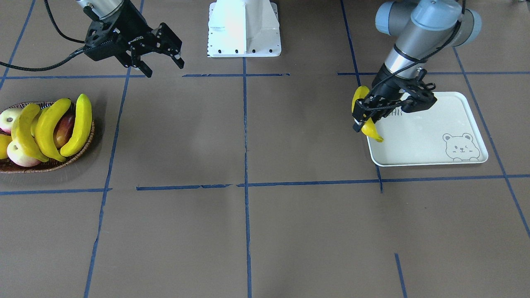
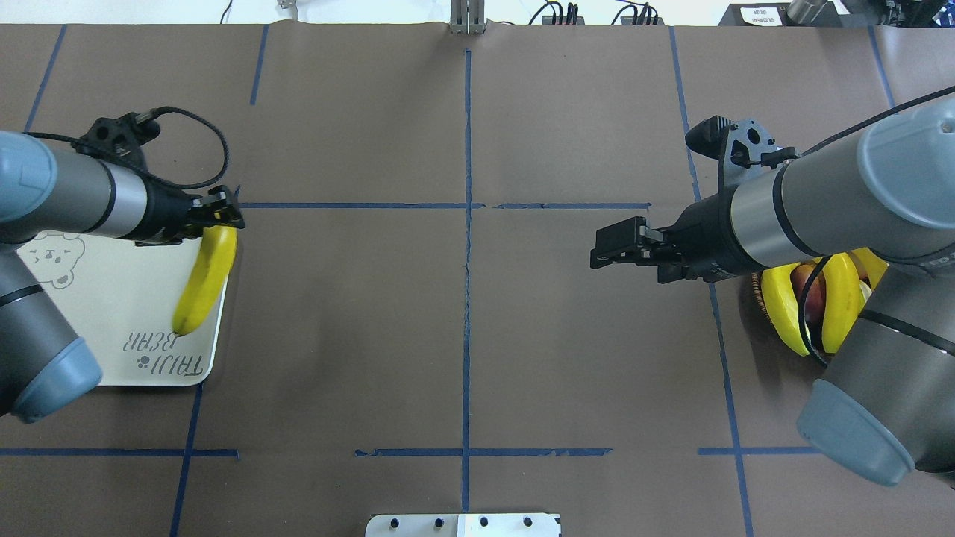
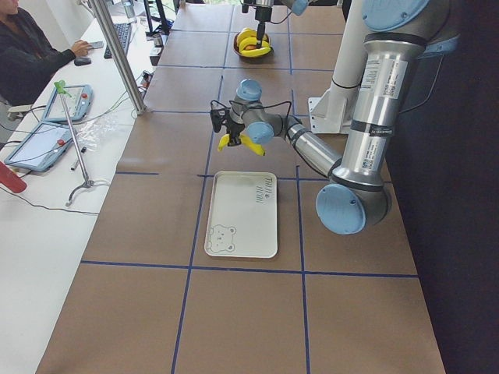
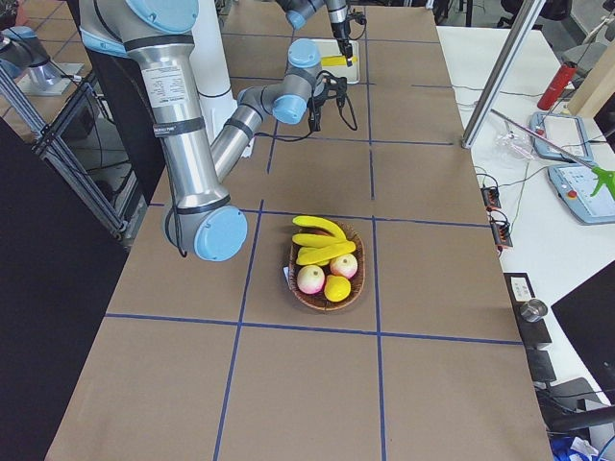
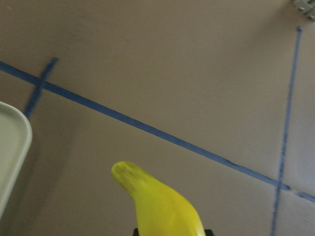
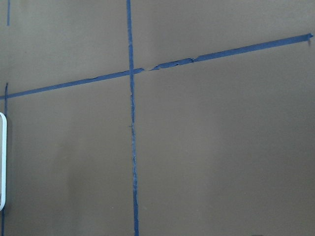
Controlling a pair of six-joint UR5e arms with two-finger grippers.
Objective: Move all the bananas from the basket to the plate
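Observation:
Next, my left gripper releases the yellow banana over the bear drawing on the cream plate point(image 1: 455, 132).
My left gripper point(image 1: 364, 118) is shut on one yellow banana point(image 2: 205, 280) and holds it in the air over the edge of the cream plate point(image 1: 430, 136) that faces the table's middle. The banana's tip point(image 5: 157, 201) shows in the left wrist view. Nothing lies on the plate point(image 2: 127, 321). The wicker basket point(image 1: 45, 166) holds three bananas point(image 1: 49, 128) lying over the other fruit. My right gripper point(image 1: 165, 68) hangs open and empty above the table, between the basket and the table's centre line. In the overhead view my right arm covers most of the basket point(image 2: 765, 294).
Pink-white apples point(image 1: 20, 157) and a small yellow fruit point(image 4: 336, 287) share the basket. The white robot base point(image 1: 244, 29) stands at the table's robot side. Blue tape lines cross the brown table. A person point(image 3: 31, 54) sits at a desk beyond the table.

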